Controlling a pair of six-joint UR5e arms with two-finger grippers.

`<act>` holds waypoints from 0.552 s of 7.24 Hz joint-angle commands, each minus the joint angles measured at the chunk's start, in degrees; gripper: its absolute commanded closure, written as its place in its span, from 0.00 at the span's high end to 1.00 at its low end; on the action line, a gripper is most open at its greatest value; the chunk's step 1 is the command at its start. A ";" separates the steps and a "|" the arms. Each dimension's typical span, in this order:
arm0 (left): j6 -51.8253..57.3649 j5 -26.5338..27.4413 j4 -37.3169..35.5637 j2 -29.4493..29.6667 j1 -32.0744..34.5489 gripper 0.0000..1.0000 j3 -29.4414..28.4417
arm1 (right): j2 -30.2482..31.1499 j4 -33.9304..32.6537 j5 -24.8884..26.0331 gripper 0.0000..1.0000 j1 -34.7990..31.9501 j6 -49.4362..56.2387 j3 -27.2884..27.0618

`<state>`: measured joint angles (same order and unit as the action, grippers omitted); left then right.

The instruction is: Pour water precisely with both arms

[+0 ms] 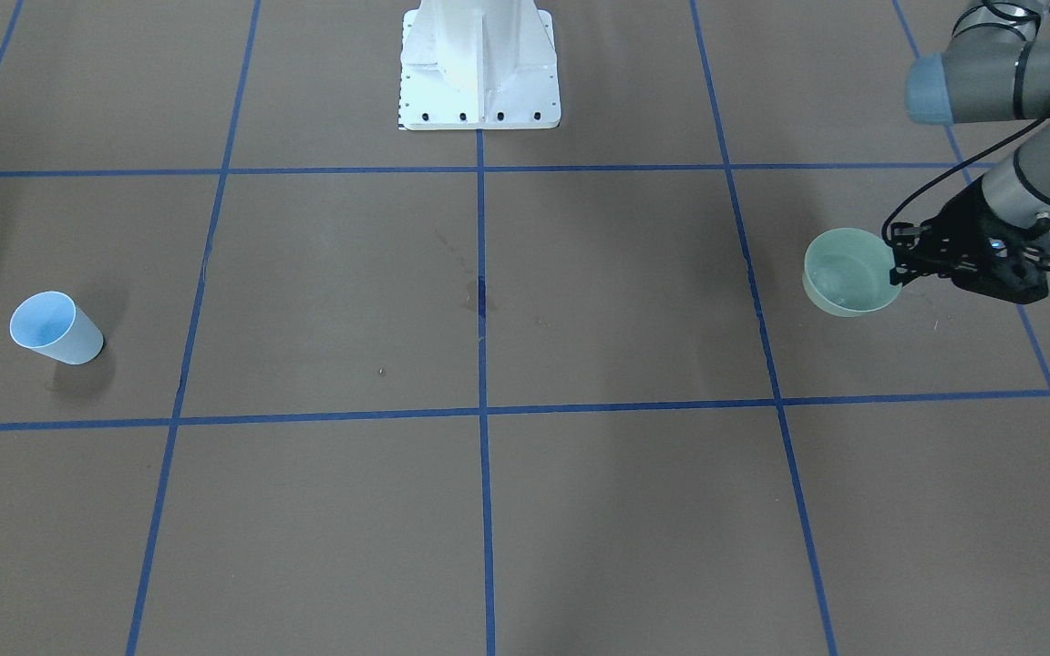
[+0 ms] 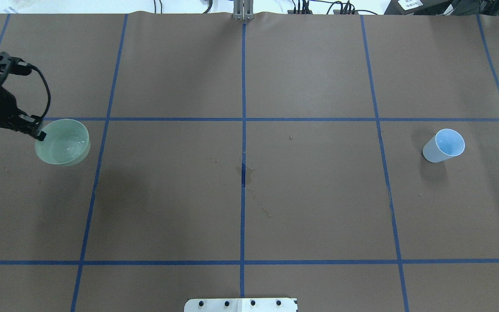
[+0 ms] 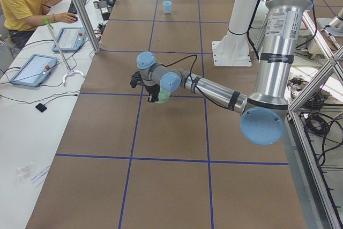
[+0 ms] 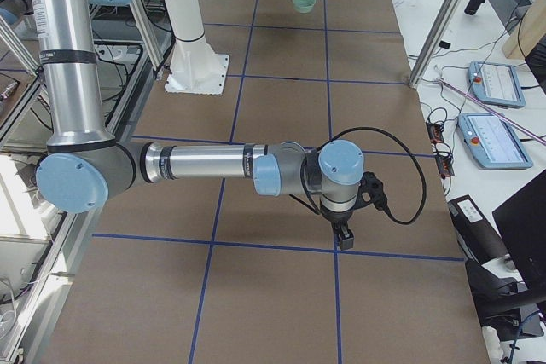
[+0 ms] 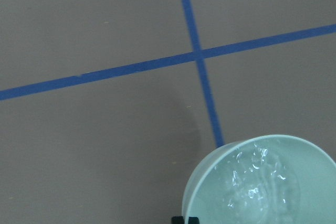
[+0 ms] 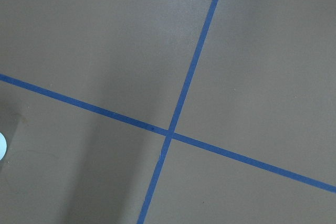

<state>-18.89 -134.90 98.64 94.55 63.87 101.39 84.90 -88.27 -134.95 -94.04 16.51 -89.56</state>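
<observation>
Next, my left gripper lets go of the pale green bowl on bare table, about midway [image 1: 900,304] between the slanted blue tape lines.
My left gripper [image 1: 896,269] is shut on the rim of the pale green bowl [image 1: 849,273], at the table's far left in the overhead view [image 2: 40,135]. The water [image 5: 257,182] shows as glints and ripples in the bowl's bottom, faintly also from overhead [image 2: 71,145]. The pale blue cup [image 2: 444,145] stands alone at the far right, tilted in appearance, its mouth open. My right gripper [image 4: 341,240] shows only in the exterior right view, pointing down over bare table; I cannot tell whether it is open or shut. Its wrist view shows only tape lines and the edge of the pale blue cup at the left.
The white bolted pedestal [image 1: 479,68] stands at the table's robot side, centre. Blue tape lines [image 2: 243,130] divide the brown table into squares. A small wet stain [image 2: 245,173] marks the centre. An operator [image 3: 24,1] sits at a side bench with tablets.
</observation>
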 commanded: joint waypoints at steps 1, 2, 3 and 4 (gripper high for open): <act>12.51 -2.12 0.06 -3.49 5.63 0.00 -3.99 | 0.00 0.03 -0.05 1.00 0.00 0.01 0.00; 14.91 -2.21 0.15 -3.84 6.43 0.00 -5.84 | 0.00 0.03 -0.05 1.00 0.00 0.01 0.00; 14.93 -2.30 0.15 -3.76 6.35 0.00 -6.90 | 0.00 0.03 -0.05 1.00 0.00 0.01 -0.09; 14.67 -3.34 0.15 -3.59 6.26 0.00 -7.78 | 0.00 0.03 -0.05 1.00 0.00 0.01 -0.09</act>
<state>-4.63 -137.34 98.78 90.93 70.00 94.99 84.90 -88.24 -135.00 -94.04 16.53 -89.62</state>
